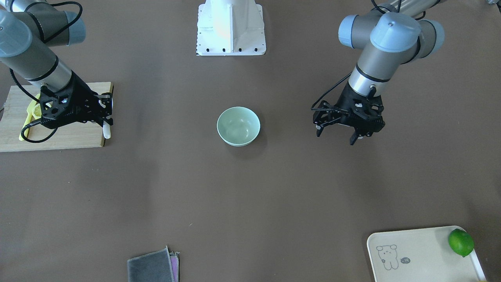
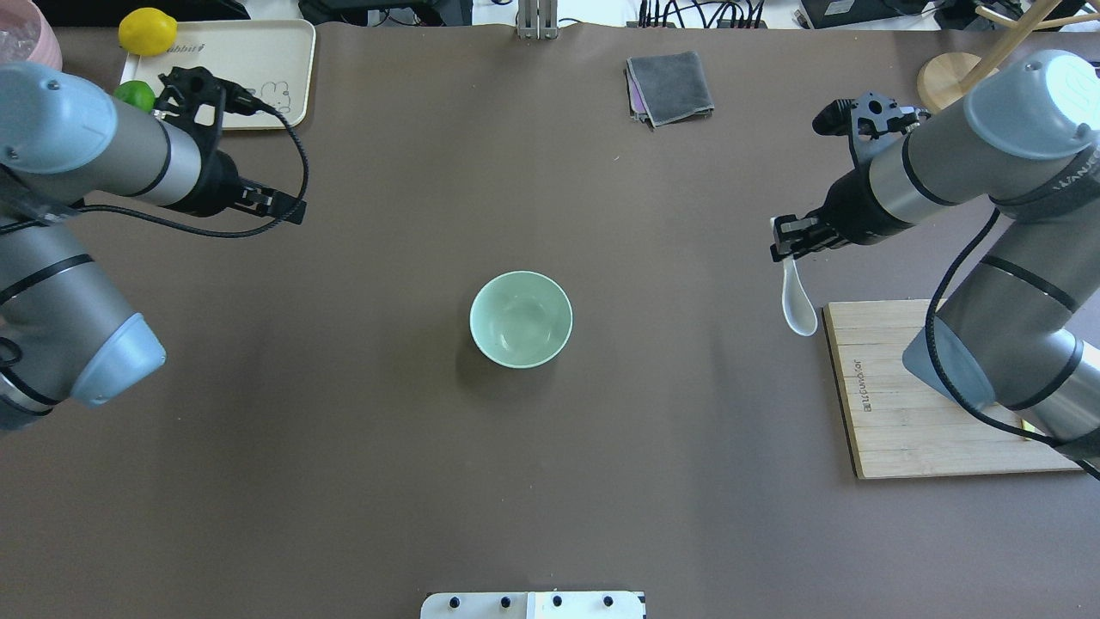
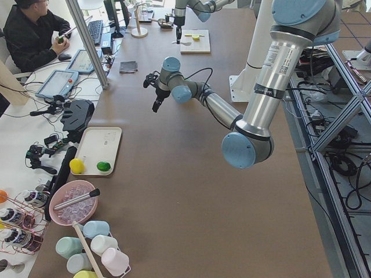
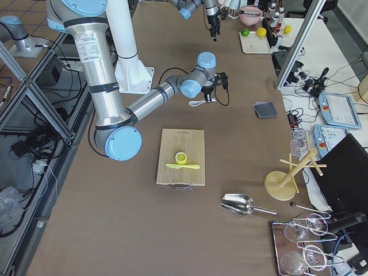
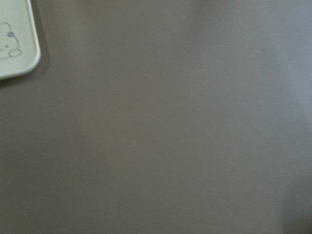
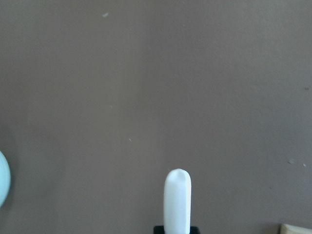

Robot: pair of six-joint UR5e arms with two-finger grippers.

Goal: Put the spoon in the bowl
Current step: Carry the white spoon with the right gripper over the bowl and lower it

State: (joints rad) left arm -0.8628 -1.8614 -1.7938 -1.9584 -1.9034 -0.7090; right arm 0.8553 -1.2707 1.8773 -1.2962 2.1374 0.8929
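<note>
I need to release the white spoon from my right gripper inside the empty pale mint-green bowl [image 1: 243, 126] at the middle of the table.
The pale mint-green bowl [image 2: 521, 319] stands empty and upright at the table's middle [image 1: 238, 126]; its rim shows at the right wrist view's left edge [image 6: 2, 185]. My right gripper [image 2: 786, 236] is shut on the white spoon [image 2: 797, 301] by its handle. It holds the spoon above the table by the cutting board's corner, well to the bowl's right in the overhead view. The spoon also shows in the front view [image 1: 106, 131] and the right wrist view [image 6: 177, 200]. My left gripper [image 1: 336, 135] is open and empty, off to the bowl's other side.
A wooden cutting board [image 2: 928, 404] with a yellow knife [image 4: 183, 166] lies under my right arm. A cream bear tray [image 2: 249, 60] with a lime [image 1: 461, 242] and a lemon [image 2: 148, 31] sits far left. A folded grey cloth [image 2: 670, 86] lies at the far edge.
</note>
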